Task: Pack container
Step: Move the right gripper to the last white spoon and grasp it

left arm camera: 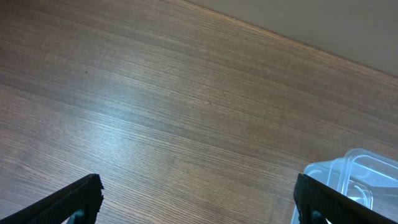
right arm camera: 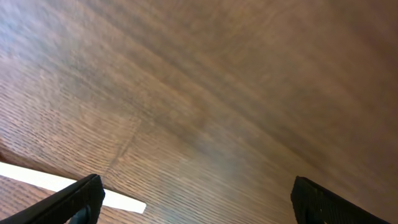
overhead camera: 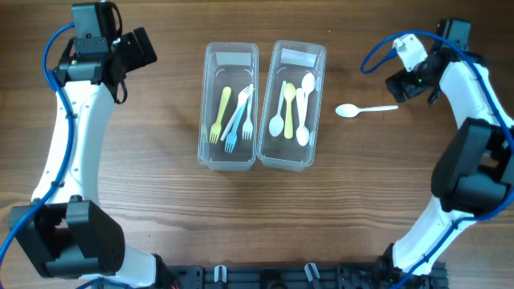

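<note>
Next, my right gripper grabs the white spoon on the table by its handle [overhead camera: 364, 109], just behind the spoon's bowl.
Two clear plastic containers stand side by side mid-table. The left container [overhead camera: 210, 96] holds several forks, yellow, blue and white. The right container [overhead camera: 315, 104] holds several spoons, yellow and white. A white spoon [overhead camera: 363, 110] lies on the table right of them; its handle end shows in the right wrist view [right arm camera: 68, 185]. My left gripper [overhead camera: 143, 48] is open and empty at the far left, away from the containers; a container corner [left arm camera: 357, 174] shows in its view. My right gripper [overhead camera: 399, 87] is open and empty, just right of the white spoon's handle.
The wooden table [overhead camera: 120, 185] runs under everything. The black base rail [overhead camera: 265, 277] runs along the front edge. Blue cables hang off both arms.
</note>
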Motion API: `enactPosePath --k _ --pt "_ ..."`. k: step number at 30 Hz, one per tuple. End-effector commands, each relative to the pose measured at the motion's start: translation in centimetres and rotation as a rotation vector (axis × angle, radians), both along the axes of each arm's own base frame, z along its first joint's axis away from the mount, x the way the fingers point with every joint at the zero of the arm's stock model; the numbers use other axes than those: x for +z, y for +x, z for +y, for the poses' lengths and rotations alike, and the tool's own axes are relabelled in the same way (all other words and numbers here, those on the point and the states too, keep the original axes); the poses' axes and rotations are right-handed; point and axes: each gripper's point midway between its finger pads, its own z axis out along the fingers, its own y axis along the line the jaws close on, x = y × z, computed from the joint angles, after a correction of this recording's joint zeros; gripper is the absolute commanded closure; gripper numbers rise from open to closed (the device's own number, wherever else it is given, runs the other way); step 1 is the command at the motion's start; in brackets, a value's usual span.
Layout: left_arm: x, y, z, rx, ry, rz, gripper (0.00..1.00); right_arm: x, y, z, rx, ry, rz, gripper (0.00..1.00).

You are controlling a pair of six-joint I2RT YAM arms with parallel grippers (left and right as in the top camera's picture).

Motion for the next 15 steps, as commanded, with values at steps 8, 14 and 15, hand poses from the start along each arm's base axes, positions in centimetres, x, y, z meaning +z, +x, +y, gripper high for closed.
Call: enactPosePath --k 8,14,15 --pt "1.3 0.1 0.3 0.019 -0.005 -0.034 0.00 -3.7 -2.3 0.6 -0.063 0.056 0.137 0.06" --pt "1.3 0.1 0.3 0.019 -0.006 -0.034 0.00 -4.0 -3.4 0.9 -0.099 0.078 0.183 0.08" --pt "1.3 0.1 0.3 0.019 -0.005 -0.034 0.00 -3.9 -3.3 0.9 -0.109 0.081 0.178 0.08"
